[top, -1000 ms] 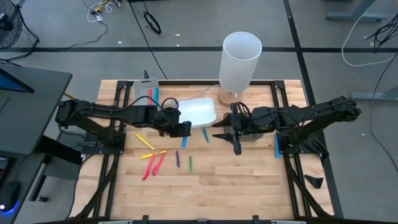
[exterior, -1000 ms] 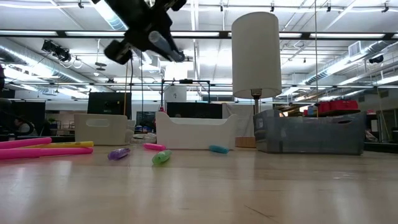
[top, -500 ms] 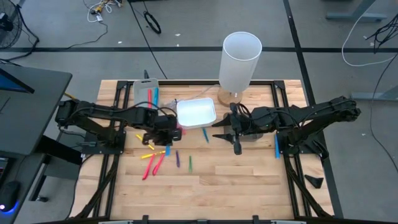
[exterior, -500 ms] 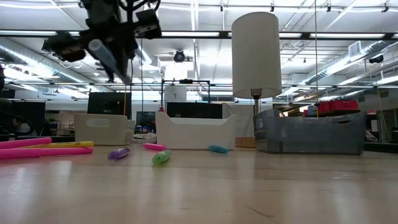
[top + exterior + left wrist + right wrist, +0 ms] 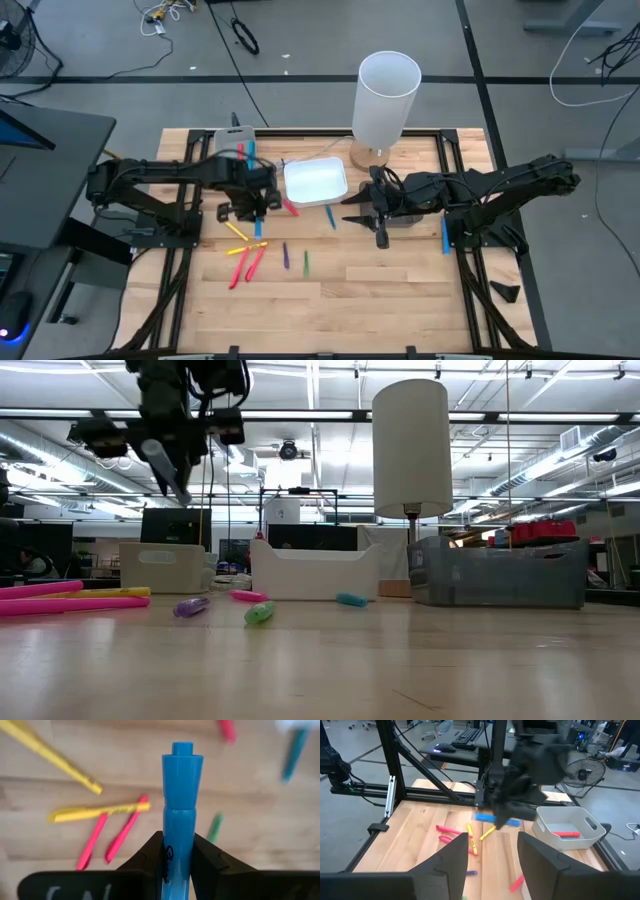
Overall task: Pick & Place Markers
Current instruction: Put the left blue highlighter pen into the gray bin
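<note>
Next, my left gripper lets go of the blue marker in the grey tray (image 5: pixel 226 161) next to the red marker, away from the white tray. The blue marker is now high above the loose markers on the table, not yet over the grey tray.
My left gripper (image 5: pixel 254 205) hovers above the table between the grey tray (image 5: pixel 222 150) and the white tray (image 5: pixel 316 182), shut on a blue marker (image 5: pixel 180 810). In the low view the gripper (image 5: pixel 168 445) is high up. Below it lie loose markers: yellow (image 5: pixel 233 229), pink (image 5: pixel 238 268), purple (image 5: pixel 285 255) and green (image 5: pixel 306 262). My right gripper (image 5: pixel 378 218) waits open in the air at mid-table; the right wrist view shows its open fingers (image 5: pixel 540 855) empty. My left gripper pinches the blue marker's barrel (image 5: pixel 177 852) between its two fingers. The marker lies across the fingers, and its capped end (image 5: pixel 182 755) sticks out well to one side of them. The fingers point steeply down from above. The marker is lifted clear of the table and held about level.
The grey tray holds a red marker (image 5: pixel 566 834). A tall white lamp (image 5: pixel 385 95) stands at the far middle, and a dark tray (image 5: pixel 405 218) sits under my right arm. Blue markers lie near the white tray (image 5: pixel 331 216) and by the right rail (image 5: pixel 445 235).
My left gripper has carried the blue marker toward the table's left edge, away from the white tray. It has tipped steeply downward and rolled, and the marker is now about level above the table. It stays shut on the marker.
</note>
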Controlling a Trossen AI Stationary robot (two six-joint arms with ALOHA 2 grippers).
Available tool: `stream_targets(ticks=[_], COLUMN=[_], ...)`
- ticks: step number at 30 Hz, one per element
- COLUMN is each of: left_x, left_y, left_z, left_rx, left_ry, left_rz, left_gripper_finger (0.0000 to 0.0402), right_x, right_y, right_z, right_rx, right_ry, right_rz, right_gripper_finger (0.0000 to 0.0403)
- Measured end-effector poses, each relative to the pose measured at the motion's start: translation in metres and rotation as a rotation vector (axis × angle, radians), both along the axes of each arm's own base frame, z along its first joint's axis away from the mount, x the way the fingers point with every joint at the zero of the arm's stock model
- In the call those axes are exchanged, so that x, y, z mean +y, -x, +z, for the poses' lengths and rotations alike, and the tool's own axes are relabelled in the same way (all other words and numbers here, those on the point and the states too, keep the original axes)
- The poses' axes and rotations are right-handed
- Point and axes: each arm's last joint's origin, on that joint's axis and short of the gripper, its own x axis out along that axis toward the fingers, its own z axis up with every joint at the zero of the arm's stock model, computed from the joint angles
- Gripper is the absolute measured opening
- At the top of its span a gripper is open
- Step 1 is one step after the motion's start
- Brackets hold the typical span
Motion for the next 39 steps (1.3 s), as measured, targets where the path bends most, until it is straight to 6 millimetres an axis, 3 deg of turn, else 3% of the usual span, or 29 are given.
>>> stream_targets(ticks=[12, 22, 30, 39], left_x=[0.089, 0.155, 0.19, 0.211], left_y=[0.038, 0.096, 0.125, 0.119], left_z=[0.001, -0.003, -0.018, -0.048], left_rx=[-0.019, -0.007, 0.018, 0.098], left_ry=[-0.066, -0.153, -0.183, -0.198], left_rz=[0.088, 0.169, 0.166, 0.102], left_gripper_finger=[0.0069, 0.0069, 0.0069, 0.0069], right_x=[0.0, -0.002, -0.001, 0.0], right_y=[0.0, 0.0, -0.003, -0.007], right_z=[0.0, 0.0, -0.003, -0.007], right_rx=[-0.004, -0.005, 0.006, 0.023], right_ry=[0.052, 0.067, 0.008, -0.059], right_rz=[0.01, -0.044, -0.062, -0.084], right_gripper_finger=[0.0171, 0.0171, 0.0171, 0.0171])
